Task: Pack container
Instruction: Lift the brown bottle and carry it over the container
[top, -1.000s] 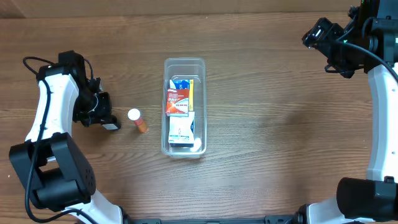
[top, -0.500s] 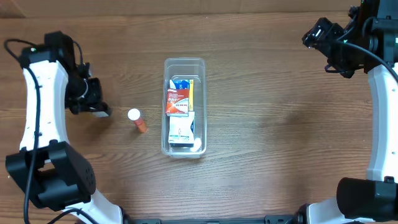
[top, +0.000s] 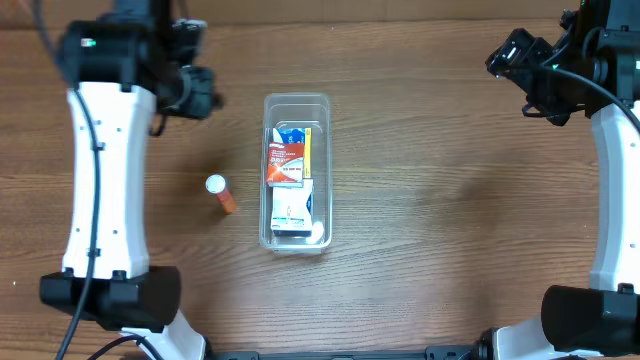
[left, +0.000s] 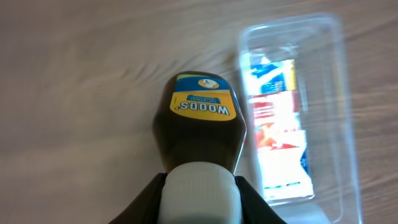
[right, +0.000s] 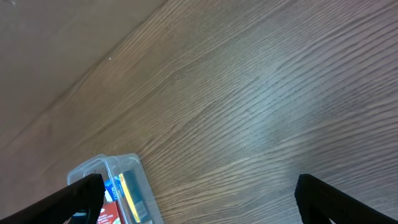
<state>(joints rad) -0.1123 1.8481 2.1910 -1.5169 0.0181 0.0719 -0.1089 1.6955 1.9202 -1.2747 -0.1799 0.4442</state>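
Note:
Next, my left gripper lets go of the dark brown bottle beside the white box, against the container's side (top: 322, 189) (left: 320, 140) that faces my right gripper.
The clear container (top: 296, 102) sits mid-table and holds several packets, among them a red and white box (top: 286, 164) and a white box (top: 291, 213). It also shows in the left wrist view (left: 339, 93) and the right wrist view (right: 99, 167). My left gripper (top: 197, 92) is raised at the far left of the container and is shut on a dark brown bottle (left: 202, 124) with a white cap and a blue-yellow label. My right gripper (top: 520, 62) is open and empty at the far right.
A small orange tube with a white cap (top: 220, 192) stands upright on the wooden table (top: 450, 220) left of the container.
My left arm has lifted and swung from beside the orange tube toward the table's far side, carrying the bottle up near the container's far left corner. The right arm has not moved.

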